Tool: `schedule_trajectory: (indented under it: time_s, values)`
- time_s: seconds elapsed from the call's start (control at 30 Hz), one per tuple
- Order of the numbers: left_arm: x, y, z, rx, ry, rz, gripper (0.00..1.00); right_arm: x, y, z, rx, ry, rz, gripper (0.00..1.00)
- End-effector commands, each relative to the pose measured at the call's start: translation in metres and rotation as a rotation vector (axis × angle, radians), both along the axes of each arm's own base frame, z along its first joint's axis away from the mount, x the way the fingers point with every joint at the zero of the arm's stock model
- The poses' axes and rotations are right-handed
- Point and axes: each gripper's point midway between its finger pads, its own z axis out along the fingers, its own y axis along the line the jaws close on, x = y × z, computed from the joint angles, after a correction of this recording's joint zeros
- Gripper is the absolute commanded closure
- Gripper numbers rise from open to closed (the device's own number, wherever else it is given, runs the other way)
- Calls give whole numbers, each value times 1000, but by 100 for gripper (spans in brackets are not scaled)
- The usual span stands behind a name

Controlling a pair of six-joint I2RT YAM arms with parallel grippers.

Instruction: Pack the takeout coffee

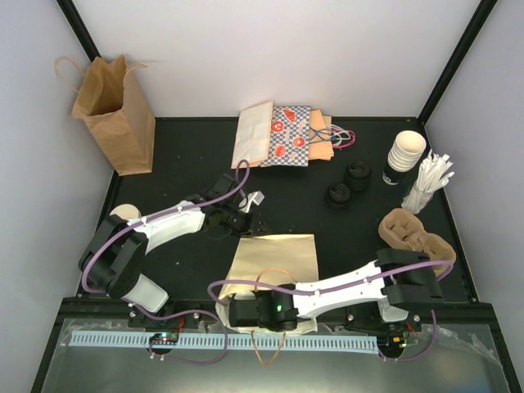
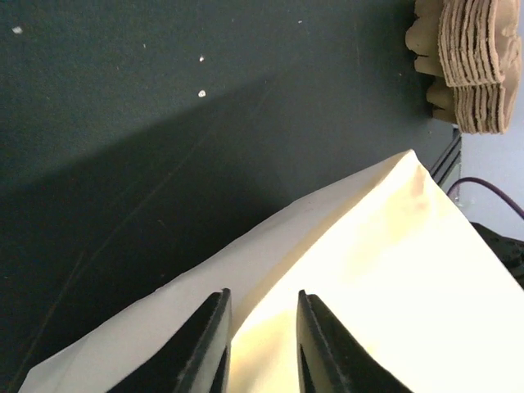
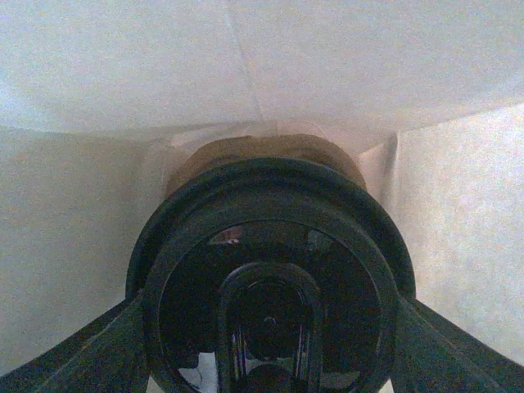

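Next, my right gripper lets go of the cup in the cream bag, which is on the table just before the black lids (image 1: 313, 226).
A cream paper bag (image 1: 274, 258) sits open on the black table, handles toward the near edge. My left gripper (image 1: 250, 219) is at its far left corner; in the left wrist view the left gripper (image 2: 262, 296) is open around a raised fold of the bag (image 2: 385, 270). My right gripper (image 3: 270, 344) is inside the bag and shut on a cup with a black lid (image 3: 270, 205), with a brown pulp cup carrier beneath it and bag paper all around. From above only the right wrist (image 1: 258, 311) shows at the bag's mouth. A stack of white paper cups (image 1: 407, 151) stands at the far right.
Two black lids (image 1: 348, 184) lie left of the cup stack. White sticks (image 1: 430, 184) and brown pulp cup carriers (image 1: 413, 233) sit at the right edge. A brown bag (image 1: 115, 115) stands far left, and flat bags (image 1: 282, 135) lie at the back. A pale round cup top (image 1: 124, 213) shows beside the left arm.
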Motion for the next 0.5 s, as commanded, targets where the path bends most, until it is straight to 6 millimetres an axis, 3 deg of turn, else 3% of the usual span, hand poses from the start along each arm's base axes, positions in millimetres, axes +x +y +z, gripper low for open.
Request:
schedule_trajectory:
  time_s: [0.0, 0.27, 0.47]
  values:
    - [-19, 10, 9, 71, 65, -21, 72, 6, -40, -26, -102, 222, -63, 65]
    - [22, 39, 56, 61, -85, 118, 37, 20, -43, -7, -34, 346, -100, 65]
    - [33, 62, 69, 70, -120, 176, 31, 56, -48, 7, 55, 466, -187, 65]
